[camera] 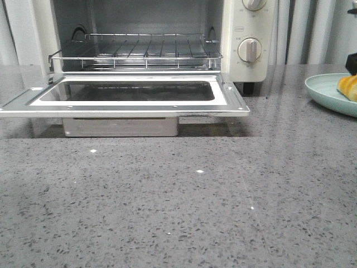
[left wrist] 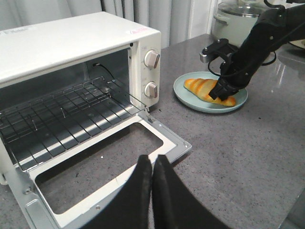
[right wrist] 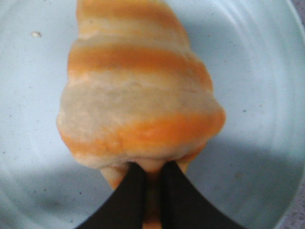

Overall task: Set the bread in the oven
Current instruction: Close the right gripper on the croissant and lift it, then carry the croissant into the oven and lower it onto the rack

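My right gripper is to go to the middle of the oven's bare wire rack (camera: 140, 38), above the open door. It will release the bread there.
The bread (right wrist: 138, 95), a golden-orange croissant roll with cream stripes, lies on a pale blue plate (right wrist: 257, 95) right of the oven. It also shows in the left wrist view (left wrist: 202, 88) and at the right edge of the front view (camera: 348, 86). My right gripper (right wrist: 151, 167) is shut on the bread's tapered near end; in the left wrist view (left wrist: 220, 93) it reaches down onto the plate. The cream-white oven (left wrist: 71, 43) stands with its door (camera: 237, 105) dropped flat and its wire rack (camera: 145, 53) bare. My left gripper (left wrist: 152, 160) is shut and empty above the door's corner.
The plate (camera: 323, 89) sits on the grey speckled counter (camera: 178, 206), just right of the oven's knobs (camera: 250, 50). A lidded glass pot (left wrist: 233, 19) stands behind the plate. Curtains hang behind the oven.
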Motion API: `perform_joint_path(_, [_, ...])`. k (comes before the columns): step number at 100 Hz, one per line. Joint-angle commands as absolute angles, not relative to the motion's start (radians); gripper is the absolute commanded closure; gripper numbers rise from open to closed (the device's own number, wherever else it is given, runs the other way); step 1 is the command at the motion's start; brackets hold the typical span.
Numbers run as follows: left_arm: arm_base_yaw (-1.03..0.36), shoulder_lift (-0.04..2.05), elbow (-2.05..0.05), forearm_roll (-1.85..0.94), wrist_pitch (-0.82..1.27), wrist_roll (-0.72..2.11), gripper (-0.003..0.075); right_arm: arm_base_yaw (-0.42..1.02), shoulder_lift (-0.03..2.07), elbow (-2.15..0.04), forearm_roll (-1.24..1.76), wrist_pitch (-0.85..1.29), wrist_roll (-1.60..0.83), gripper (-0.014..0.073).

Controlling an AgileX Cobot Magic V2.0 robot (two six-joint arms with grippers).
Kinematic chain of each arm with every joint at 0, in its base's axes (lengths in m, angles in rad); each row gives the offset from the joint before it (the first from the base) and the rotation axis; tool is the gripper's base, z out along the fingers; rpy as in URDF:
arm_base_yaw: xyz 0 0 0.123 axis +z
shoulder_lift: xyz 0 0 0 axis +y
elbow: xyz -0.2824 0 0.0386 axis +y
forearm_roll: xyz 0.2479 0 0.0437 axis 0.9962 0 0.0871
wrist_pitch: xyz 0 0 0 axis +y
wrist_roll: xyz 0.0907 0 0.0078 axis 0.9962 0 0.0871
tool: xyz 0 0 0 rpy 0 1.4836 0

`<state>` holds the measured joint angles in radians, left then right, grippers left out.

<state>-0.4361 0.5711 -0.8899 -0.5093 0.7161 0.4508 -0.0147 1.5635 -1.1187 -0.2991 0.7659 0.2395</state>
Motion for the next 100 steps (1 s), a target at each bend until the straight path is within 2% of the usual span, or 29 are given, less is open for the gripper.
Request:
perform_joint_path(1, [-0.436, 0.554, -0.922, -0.538, 0.642, 0.442, 0.0742, -0.021, 1.458, -1.173, -0.320, 0.744, 0.231, 0.0662])
perform_joint_path(13, [-0.436, 0.538, -0.922, -0.538, 0.649, 0.442, 0.0742, 0.012, 1.319, -1.236, -0.314, 0.764, 0.231, 0.0662])
perform_joint_path(23, [-0.436, 0.536, -0.922, -0.538, 0.645, 0.442, 0.0742, 0.094, 1.200, -1.289, -0.292, 0.796, 0.231, 0.0662])
perform_joint_path(36, [-0.436, 0.536, -0.922, -0.537, 0.613, 0.442, 0.0742, 0.304, 1.085, -1.312, -0.192, 0.796, 0.167, 0.0661])
perform_joint_path(49, [-0.436, 0.536, -0.922, -0.537, 0.551, 0.442, 0.0742, 0.525, 1.066, -1.312, -0.146, 0.765, 0.143, 0.0661])
perform_joint_path(69, [-0.436, 0.536, -0.922, -0.526, 0.506, 0.442, 0.0742, 0.730, 1.179, -1.323, -0.173, 0.709, 0.142, 0.0661])
perform_joint_path(100, [-0.436, 0.536, -0.922, -0.526, 0.511, 0.442, 0.0742, 0.746, 1.519, -1.584, -0.180, 0.839, 0.088, 0.0661])
